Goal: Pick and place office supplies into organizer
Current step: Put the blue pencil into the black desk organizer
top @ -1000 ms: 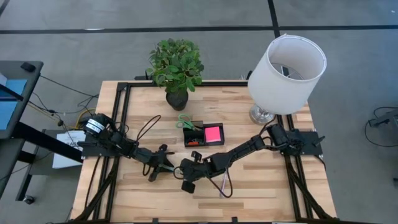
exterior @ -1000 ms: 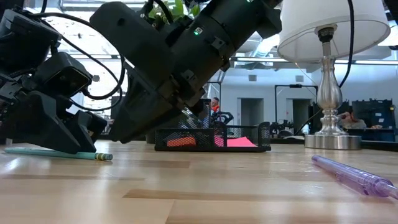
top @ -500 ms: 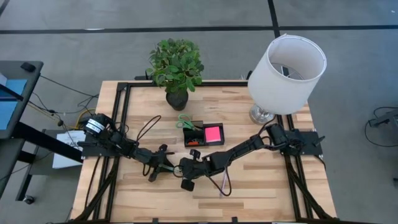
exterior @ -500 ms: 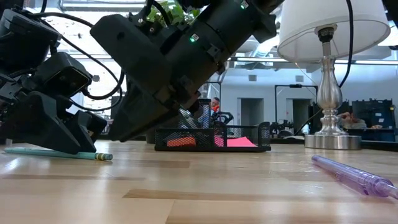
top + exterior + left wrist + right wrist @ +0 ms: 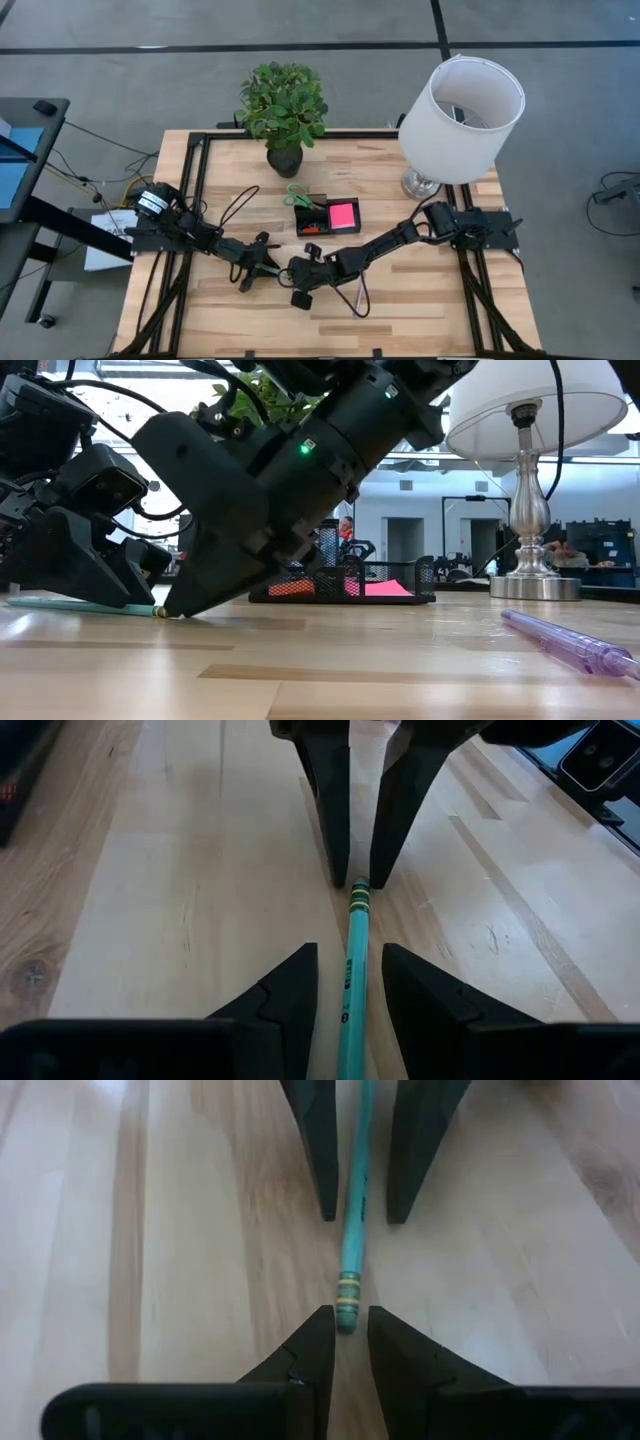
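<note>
The robot's left gripper surrounds the teal pencil too near its eraser end, so next the right gripper pinches that eraser end (image 5: 347, 1318) and pulls more of the pencil through before the lift.
A thin teal pencil (image 5: 350, 970) lies flat on the table in front of the black organizer (image 5: 328, 216), which holds a pink pad (image 5: 343, 213). My left gripper (image 5: 350, 995) is open, its fingers either side of the pencil's shaft with a gap on both sides. My right gripper (image 5: 350, 1342) comes from the opposite side, slanting down. It is narrowly open, and its fingertips stand at the pencil's banded eraser end (image 5: 347, 1315). In the low view its tip (image 5: 168, 610) reaches the table top. My right gripper's two fingertips (image 5: 318, 1335) stand on either side of the pencil's eraser end (image 5: 347, 1320), slanting down from above and pointing along the pencil. I cannot tell whether they touch it. The pencil lies flat on the table.
Green-handled scissors (image 5: 298, 194) lie at the organizer's far left corner. A purple pen (image 5: 565, 642) lies near the front, right of the grippers. A potted plant (image 5: 283, 105) and a white lamp (image 5: 460, 115) stand at the far edge.
My right gripper has sunk toward the table, and its fingertips have come down at the pencil's eraser end. The pencil has stayed where it was.
</note>
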You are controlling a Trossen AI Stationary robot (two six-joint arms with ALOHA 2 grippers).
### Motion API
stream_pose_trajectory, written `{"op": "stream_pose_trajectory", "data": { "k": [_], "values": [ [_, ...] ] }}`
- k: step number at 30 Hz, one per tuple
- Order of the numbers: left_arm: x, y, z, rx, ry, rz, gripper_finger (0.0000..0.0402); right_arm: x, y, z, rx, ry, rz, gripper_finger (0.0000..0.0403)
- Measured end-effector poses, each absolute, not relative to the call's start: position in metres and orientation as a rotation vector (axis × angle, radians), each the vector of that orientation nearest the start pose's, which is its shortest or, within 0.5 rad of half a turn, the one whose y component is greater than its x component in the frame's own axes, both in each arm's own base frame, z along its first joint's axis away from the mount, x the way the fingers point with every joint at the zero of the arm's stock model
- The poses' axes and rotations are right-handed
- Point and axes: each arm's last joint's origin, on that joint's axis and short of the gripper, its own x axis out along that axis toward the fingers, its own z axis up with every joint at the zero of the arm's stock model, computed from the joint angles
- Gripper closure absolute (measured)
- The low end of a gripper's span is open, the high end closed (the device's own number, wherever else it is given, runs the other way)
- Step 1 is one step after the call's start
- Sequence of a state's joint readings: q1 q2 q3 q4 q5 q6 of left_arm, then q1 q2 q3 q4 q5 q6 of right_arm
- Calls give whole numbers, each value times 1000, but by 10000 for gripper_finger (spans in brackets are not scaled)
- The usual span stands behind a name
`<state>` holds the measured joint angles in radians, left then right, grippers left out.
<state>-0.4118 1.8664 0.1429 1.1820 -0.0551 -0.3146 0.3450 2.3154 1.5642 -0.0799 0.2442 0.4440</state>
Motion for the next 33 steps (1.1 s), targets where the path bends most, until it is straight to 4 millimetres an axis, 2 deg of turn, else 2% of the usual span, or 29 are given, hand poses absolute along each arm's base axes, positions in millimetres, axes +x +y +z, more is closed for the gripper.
{"op": "stream_pose_trajectory", "data": {
  "k": [12, 16, 19, 23, 26, 33],
  "values": [
    [186, -79, 55, -175, 570, -261, 291, 458, 159, 99, 177, 795, -79, 344],
    [186, -79, 55, -172, 571, -260, 297, 458, 161, 90, 161, 797, -99, 346],
    [186, -79, 55, -171, 571, -259, 307, 457, 163, 80, 151, 813, -104, 360],
    [186, -79, 55, -164, 577, -256, 316, 456, 167, 78, 143, 814, -102, 392],
    [185, -79, 54, -157, 593, -255, 319, 454, 170, 78, 139, 819, -98, 391],
    [184, -84, 55, -158, 579, -292, 296, 454, 170, 78, 140, 823, -91, 396]
  ]
}}
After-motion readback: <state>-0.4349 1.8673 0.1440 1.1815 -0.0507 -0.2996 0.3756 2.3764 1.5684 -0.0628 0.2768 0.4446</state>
